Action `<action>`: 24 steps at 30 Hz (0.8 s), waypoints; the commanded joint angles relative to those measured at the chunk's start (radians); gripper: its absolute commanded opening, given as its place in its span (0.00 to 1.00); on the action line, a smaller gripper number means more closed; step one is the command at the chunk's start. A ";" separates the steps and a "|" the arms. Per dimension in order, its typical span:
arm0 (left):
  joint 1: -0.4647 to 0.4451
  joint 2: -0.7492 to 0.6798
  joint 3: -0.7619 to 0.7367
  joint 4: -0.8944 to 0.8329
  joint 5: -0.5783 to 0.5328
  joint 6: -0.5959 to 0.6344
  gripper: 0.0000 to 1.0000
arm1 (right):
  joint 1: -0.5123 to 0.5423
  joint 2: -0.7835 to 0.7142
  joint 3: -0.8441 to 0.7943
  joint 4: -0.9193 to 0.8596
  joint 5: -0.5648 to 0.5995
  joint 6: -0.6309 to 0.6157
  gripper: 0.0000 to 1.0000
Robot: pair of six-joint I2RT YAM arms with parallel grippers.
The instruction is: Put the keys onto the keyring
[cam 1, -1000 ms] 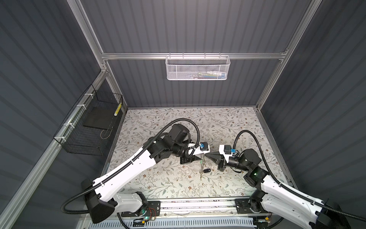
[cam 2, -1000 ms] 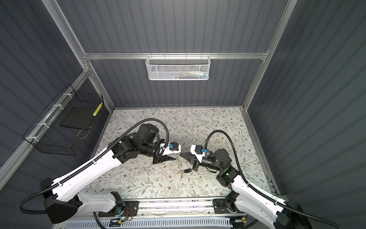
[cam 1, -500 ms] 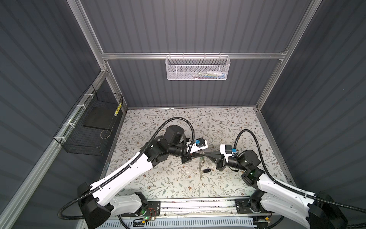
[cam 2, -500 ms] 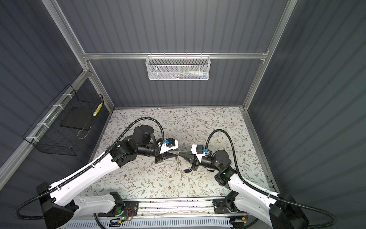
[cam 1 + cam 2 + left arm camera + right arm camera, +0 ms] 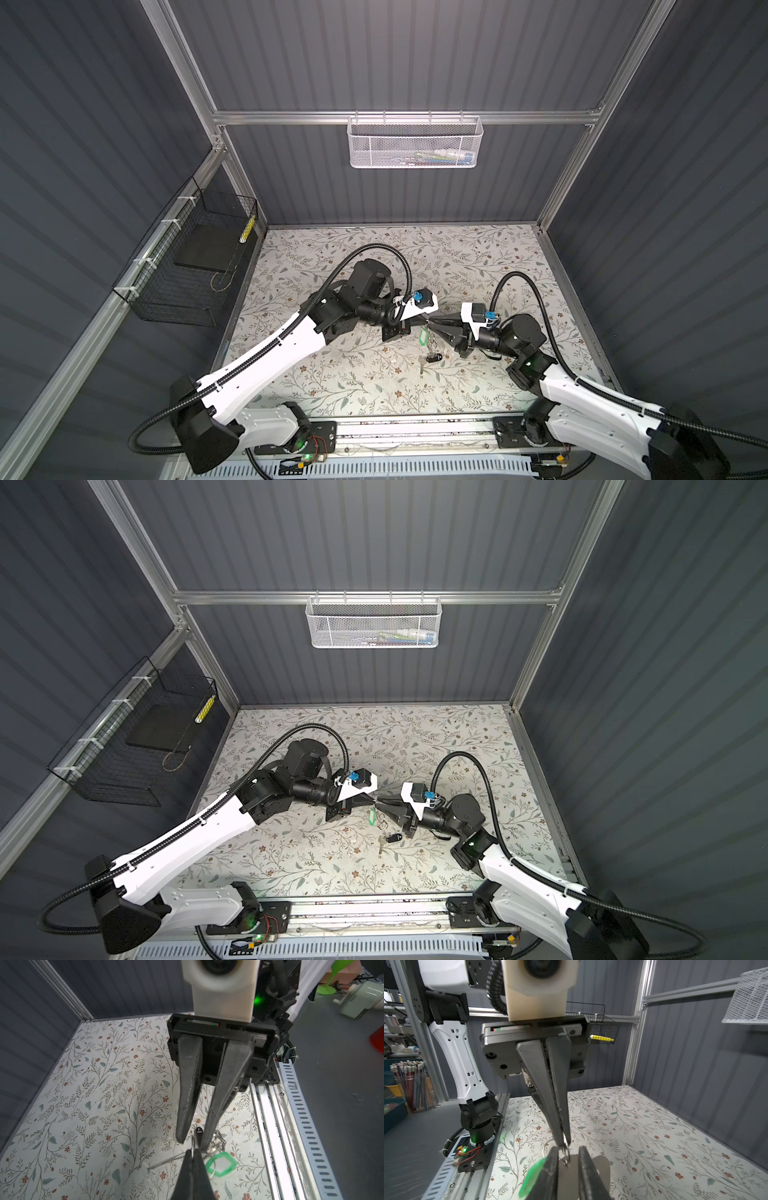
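Only my left gripper holds the small metal ring, so next I close my right gripper on the ring's lower end [image 5: 566, 1161] before my left gripper opens.
Both grippers meet tip to tip above the middle of the flowered table. My left gripper [image 5: 429, 321] [image 5: 375, 801] [image 5: 193, 1151] is shut on a small metal ring [image 5: 565, 1147] of the keyring. The keyring's grey plate [image 5: 569, 1178] hangs from it, between the parted fingers of my right gripper [image 5: 433, 323] [image 5: 378, 803] [image 5: 567, 1150]; I cannot tell if they touch it. The green-tagged key [image 5: 424, 336] [image 5: 372, 816] [image 5: 221, 1164] dangles just under the tips among loose rings [image 5: 218, 1140]. The black-tagged key [image 5: 434, 357] [image 5: 392, 838] lies on the table nearer the front.
A white mesh basket [image 5: 415, 141] hangs on the back wall. A black wire basket [image 5: 187, 257] is on the left wall. A metal rail [image 5: 415, 432] runs along the table's front edge. Dark panel walls close three sides.
My left gripper has closed onto the metal ring. My right gripper, shut a moment ago, has parted its fingers. The tips have stayed close together.
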 commanded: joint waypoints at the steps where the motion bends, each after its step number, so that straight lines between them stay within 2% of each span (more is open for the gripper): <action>1: 0.003 0.047 0.098 -0.148 -0.020 0.072 0.00 | 0.004 -0.057 0.052 -0.175 0.043 -0.086 0.25; 5: 0.003 0.112 0.225 -0.271 -0.023 0.118 0.00 | 0.003 -0.098 0.064 -0.253 0.063 -0.123 0.23; 10: 0.001 0.163 0.304 -0.359 -0.028 0.151 0.00 | 0.004 -0.091 0.082 -0.273 0.058 -0.123 0.19; 24: -0.017 0.205 0.342 -0.396 -0.008 0.172 0.00 | 0.009 -0.065 0.100 -0.263 0.060 -0.113 0.17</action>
